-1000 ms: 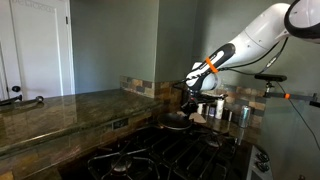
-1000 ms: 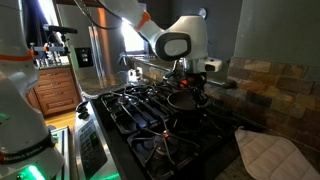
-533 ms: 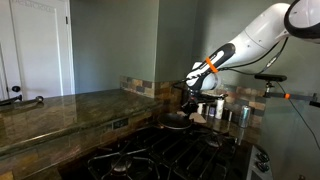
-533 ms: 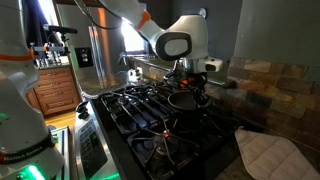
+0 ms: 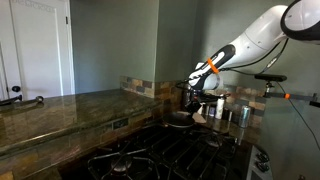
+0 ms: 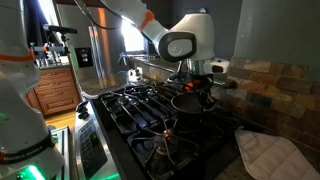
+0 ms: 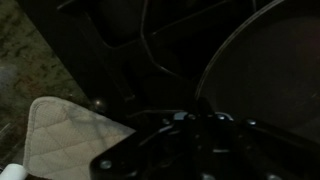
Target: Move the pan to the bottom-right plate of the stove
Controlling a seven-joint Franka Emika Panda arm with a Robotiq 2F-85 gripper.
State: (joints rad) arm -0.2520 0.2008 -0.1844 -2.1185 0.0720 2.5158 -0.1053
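Observation:
My gripper is to let go of the pan on the black grates at the far end of the stove (image 5: 186,118).
The pan (image 6: 187,101), round and shallow with a shiny rim, hangs just above the black grates at the far end of the stove (image 6: 140,108). It also shows in an exterior view (image 5: 178,119). My gripper (image 6: 201,90) sits at its rim and looks shut on it; it also shows in an exterior view (image 5: 190,98). In the wrist view the pan's curved rim (image 7: 235,55) and much of its dark inside show at the right, and my jaws (image 7: 195,125) show at the bottom. A burner of the same kind (image 6: 163,133) lies nearer the camera, apart from the pan.
A quilted pot holder (image 6: 266,150) lies beside the stove and shows in the wrist view (image 7: 62,137). Steel canisters (image 5: 240,113) stand on the counter behind the pan. A stone counter (image 5: 60,108) runs along the wall. A tiled backsplash (image 6: 285,85) is close behind.
My gripper and the pan have shifted slightly to the right in the first exterior view. Nothing else has moved.

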